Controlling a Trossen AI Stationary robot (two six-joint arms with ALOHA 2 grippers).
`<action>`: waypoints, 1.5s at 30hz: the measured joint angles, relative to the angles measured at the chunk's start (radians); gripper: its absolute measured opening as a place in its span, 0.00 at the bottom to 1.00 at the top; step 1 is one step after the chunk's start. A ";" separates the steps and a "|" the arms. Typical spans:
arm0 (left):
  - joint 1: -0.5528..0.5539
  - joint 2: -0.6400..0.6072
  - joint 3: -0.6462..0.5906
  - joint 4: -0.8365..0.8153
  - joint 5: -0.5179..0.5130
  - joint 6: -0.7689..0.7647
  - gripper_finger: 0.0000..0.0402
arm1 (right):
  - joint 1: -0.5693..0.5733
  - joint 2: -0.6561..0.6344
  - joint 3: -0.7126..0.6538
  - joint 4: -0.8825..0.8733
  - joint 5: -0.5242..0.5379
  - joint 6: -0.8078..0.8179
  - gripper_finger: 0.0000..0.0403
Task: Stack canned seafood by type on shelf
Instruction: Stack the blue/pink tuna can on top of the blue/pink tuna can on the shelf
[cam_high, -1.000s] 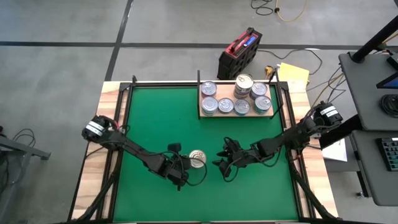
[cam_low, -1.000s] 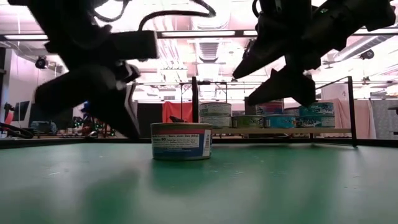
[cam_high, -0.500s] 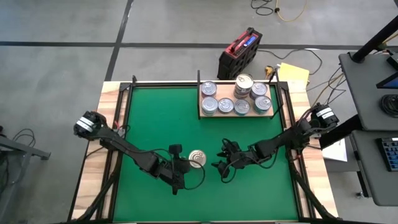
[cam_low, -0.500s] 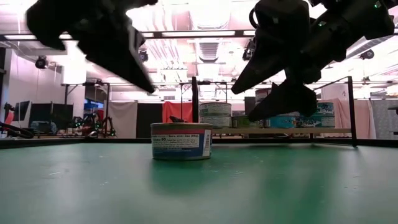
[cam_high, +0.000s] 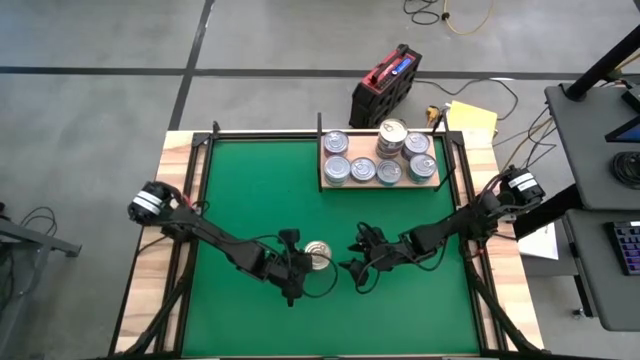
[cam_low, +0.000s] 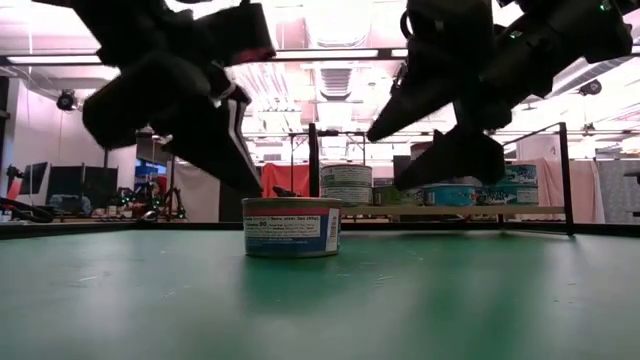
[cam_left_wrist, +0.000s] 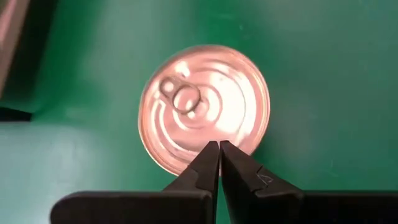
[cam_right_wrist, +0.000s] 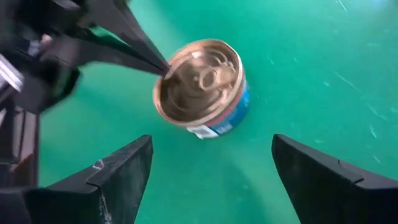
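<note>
The fingers of my right gripper should next close across the gold lid (cam_high: 319, 252) (cam_right_wrist: 200, 86) and the bottom of the can of seafood on the green mat.
One can of seafood (cam_high: 317, 254), gold-lidded with a blue-and-white label, stands upright on the green mat (cam_high: 250, 190) between my two grippers. My left gripper (cam_high: 303, 263) is shut, and its tips hang over the lid's edge (cam_left_wrist: 217, 149) on the can's left side. Right of the can, my right gripper (cam_high: 356, 264) is open and above the mat, its fingers (cam_right_wrist: 118, 177) spread wide toward the can (cam_right_wrist: 202, 84). The shelf (cam_high: 434, 181), a pale wooden board at the far right, carries several cans, one of them (cam_high: 392, 133) stacked on others. My left gripper's shut fingertips (cam_right_wrist: 160, 66) are at the can's lid rim (cam_low: 252, 201) on its left side, slanting down from the table's left. I cannot tell whether they touch the rim or hover just above it. The can sits flat on the mat.
A black upright post (cam_low: 313, 170) stands at the shelf's left end, and thin black rails edge the mat. A black-and-red case (cam_high: 385, 85) lies on the floor beyond the far edge. Bare mat stretches left of the shelf and in front of the can.
My left gripper, shut throughout, has risen from low beside the can's left side. It swung up and away, then tipped back down, so its tips now stand at the lid's left rim. The can has not moved.
</note>
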 joint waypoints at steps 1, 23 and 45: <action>0.000 0.006 0.000 -0.002 0.001 -0.009 0.00 | 0.000 0.000 0.000 0.011 0.000 -0.003 0.79; -0.009 0.014 -0.062 0.037 -0.041 -0.124 0.00 | -0.051 0.118 0.000 0.174 -0.008 0.007 0.82; -0.050 0.018 -0.066 0.051 -0.096 -0.133 0.00 | -0.057 0.171 0.000 0.280 -0.027 0.021 0.87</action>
